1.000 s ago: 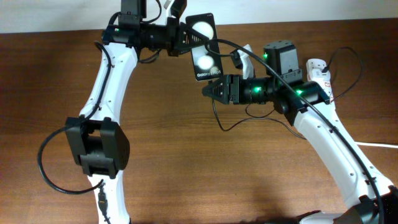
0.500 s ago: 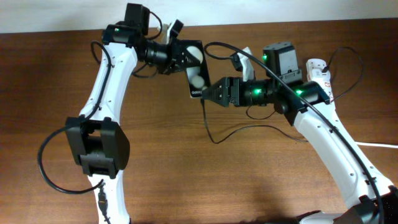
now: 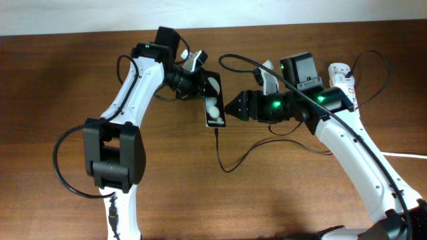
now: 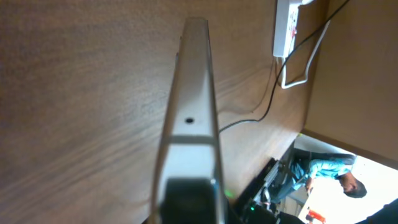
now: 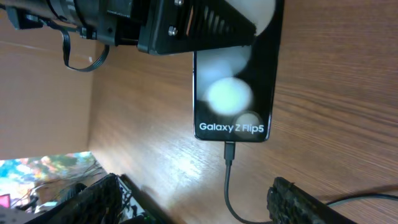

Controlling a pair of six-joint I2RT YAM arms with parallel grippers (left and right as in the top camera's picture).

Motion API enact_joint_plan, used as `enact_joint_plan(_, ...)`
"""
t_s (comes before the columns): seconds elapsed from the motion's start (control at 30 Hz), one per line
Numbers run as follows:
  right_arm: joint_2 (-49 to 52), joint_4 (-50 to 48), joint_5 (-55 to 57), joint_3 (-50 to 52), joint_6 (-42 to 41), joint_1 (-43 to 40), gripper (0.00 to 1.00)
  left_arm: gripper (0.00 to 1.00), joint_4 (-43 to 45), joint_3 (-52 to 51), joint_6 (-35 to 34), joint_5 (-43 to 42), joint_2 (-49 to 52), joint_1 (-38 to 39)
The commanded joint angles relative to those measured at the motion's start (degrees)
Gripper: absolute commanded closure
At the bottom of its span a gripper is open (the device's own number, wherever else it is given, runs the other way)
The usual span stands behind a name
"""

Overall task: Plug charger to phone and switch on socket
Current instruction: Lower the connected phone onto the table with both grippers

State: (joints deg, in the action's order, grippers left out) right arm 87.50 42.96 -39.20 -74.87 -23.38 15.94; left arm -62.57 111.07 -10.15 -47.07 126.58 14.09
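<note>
The robot's left gripper will release the black phone flat on the wooden table (image 3: 209, 121) just past the bend in the thin black cable.
The black phone (image 3: 214, 113) lies face up, low over the wooden table, held at its far end by my left gripper (image 3: 199, 83), which is shut on it. The charger's plug tip (image 3: 217, 129) sits in the phone's near end, and its thin black cable (image 3: 227, 165) curls away to the right. In the right wrist view the phone (image 5: 236, 93) shows its lettering, with the plug (image 5: 229, 151) in its port. My right gripper (image 5: 199, 200) is open and empty, just right of the phone (image 3: 234, 107). The left wrist view shows the phone edge-on (image 4: 190, 118). The white socket (image 3: 342, 77) lies at the far right.
The socket (image 4: 285, 28) also shows in the left wrist view, with a black cable (image 4: 264, 109) running from it. Its thick white cord (image 3: 403, 155) runs off the right edge. The right arm's black camera box (image 3: 299, 67) sits between the phone and the socket.
The left gripper has brought the phone down and flatter toward the table. The right gripper has let go of the plug, which is in the phone, and has drawn back to the right, open.
</note>
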Motion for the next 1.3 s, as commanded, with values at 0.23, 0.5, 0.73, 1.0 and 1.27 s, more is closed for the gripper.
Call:
enact_joint_plan(0.23,0.52,0.42,2.45,-1.03,0.9,-0.22,0.22,1.0,7.96,-8.07,0.37,0.96,0.07,-0.24)
enact_joint_plan(0.5,0.52,0.42,2.45,-1.03,0.9,-0.22,0.22,1.0,8.09,-8.35,-0.9,1.9,6.16,-0.2)
enact_joint_plan(0.73,0.52,0.42,3.08,-1.03,0.9,-0.24,0.22,1.0,8.07,-8.61,-1.97,4.9,8.48,-0.17)
enact_joint_plan(1.0,0.52,0.44,3.06,-1.03,0.9,-0.22,0.22,0.8,8.04,-8.66,-2.21,7.98,8.48,-0.2)
enact_joint_plan(1.27,0.52,1.05,3.06,-1.03,0.94,-0.22,0.21,0.43,7.56,-8.66,-2.21,8.11,8.46,-0.2)
